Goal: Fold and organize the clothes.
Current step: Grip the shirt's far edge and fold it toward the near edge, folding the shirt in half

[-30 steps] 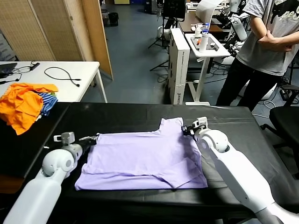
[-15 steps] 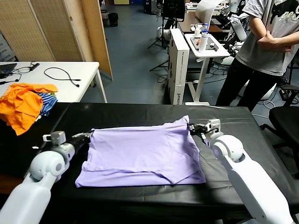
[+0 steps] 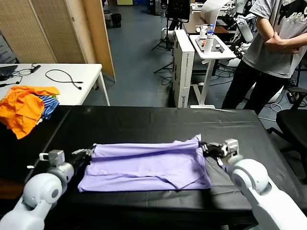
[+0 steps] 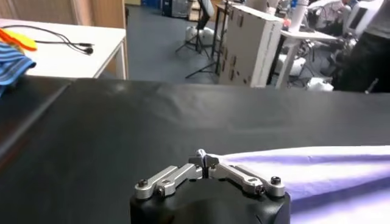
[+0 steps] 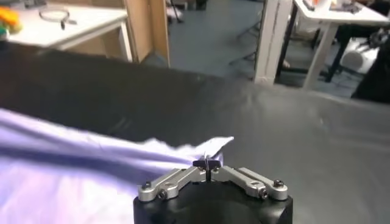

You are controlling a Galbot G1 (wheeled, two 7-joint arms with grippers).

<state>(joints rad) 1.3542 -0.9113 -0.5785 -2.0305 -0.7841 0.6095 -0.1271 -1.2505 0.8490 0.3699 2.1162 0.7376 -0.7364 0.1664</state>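
The shirt's far edge bunches near my right gripper, so next I lower that edge, open both grippers, then take the shirt's folded ends [image 3: 91, 165] and pull them straight.
The clothes are one pale lavender T-shirt [image 3: 148, 165] lying across the black table [image 3: 144, 122], its far edge lifted and drawn over the near half. My left gripper [image 3: 88, 153] is shut on the shirt's left end, and the cloth [image 4: 317, 170] trails away from the pinched fingertips of that gripper [image 4: 204, 161] in the left wrist view. At the shirt's right end my right gripper [image 3: 204, 147] is shut on the fabric. The right wrist view shows a lavender corner [image 5: 183, 149] caught in the closed right gripper [image 5: 207, 163].
Orange garments with a blue-striped piece [image 3: 21, 108] sit at the table's far left corner. A white table [image 3: 72, 76] with a black cable stands behind it. A person [image 3: 273, 43] stands at the far right, near a white cart [image 3: 211, 48] and a black chair [image 3: 295, 124].
Both grippers have moved toward the near edge of the table, carrying the shirt's far edge with them. The spread shirt has become a narrower, doubled band.
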